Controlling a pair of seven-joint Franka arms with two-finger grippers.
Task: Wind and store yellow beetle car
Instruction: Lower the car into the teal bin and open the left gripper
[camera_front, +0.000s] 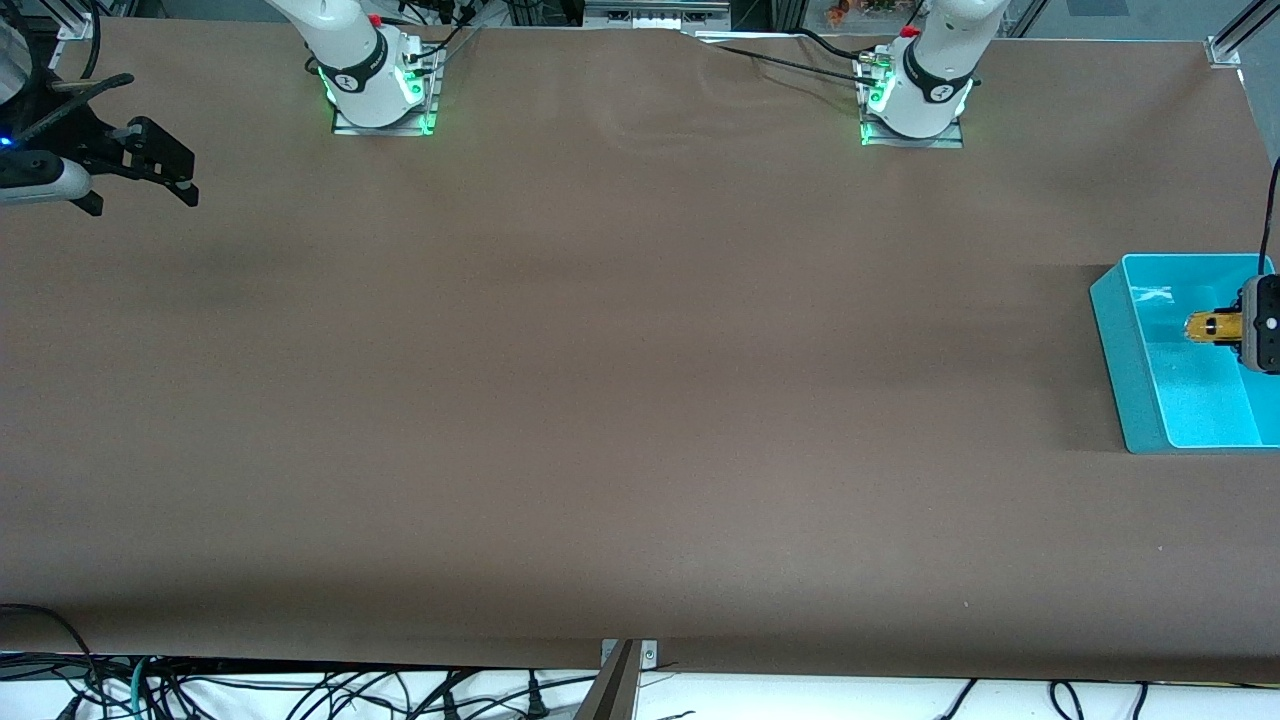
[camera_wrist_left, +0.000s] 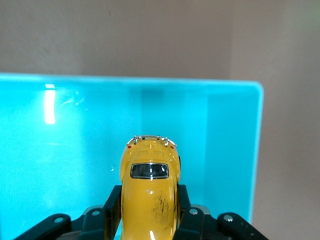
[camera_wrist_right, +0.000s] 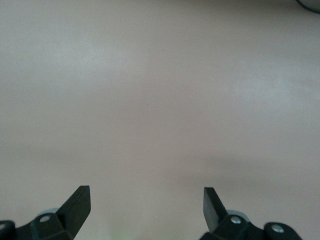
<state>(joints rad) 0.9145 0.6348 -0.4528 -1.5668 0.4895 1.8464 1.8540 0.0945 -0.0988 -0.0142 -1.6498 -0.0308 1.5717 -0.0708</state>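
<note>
Next, my left gripper lets go of the yellow beetle car on the teal bin's bottom near its side (camera_front: 1178, 337) (camera_wrist_left: 151, 159) facing the middle of the table.
The yellow beetle car (camera_wrist_left: 149, 175) is a small rounded toy with a dark rear window. My left gripper (camera_wrist_left: 148, 196) is shut on its body, one black finger (camera_wrist_left: 113, 202) against each side. The left gripper (camera_front: 1232, 328) holds the car (camera_front: 1212, 327) up over the inside of a teal bin (camera_front: 1112, 335) at the left arm's end of the table. In the left wrist view the bin's bright floor (camera_wrist_left: 70, 145) lies under the car. My right gripper (camera_front: 178, 168) waits over the table's edge at the right arm's end. The right gripper (camera_wrist_right: 146, 199) is open, with only bare brown table between its fingers.
The brown table (camera_front: 620, 380) spreads wide between the two arms. The arm bases (camera_front: 380, 90) stand along the table's edge farthest from the front camera. Cables (camera_front: 330, 695) hang off the edge nearest to it.
</note>
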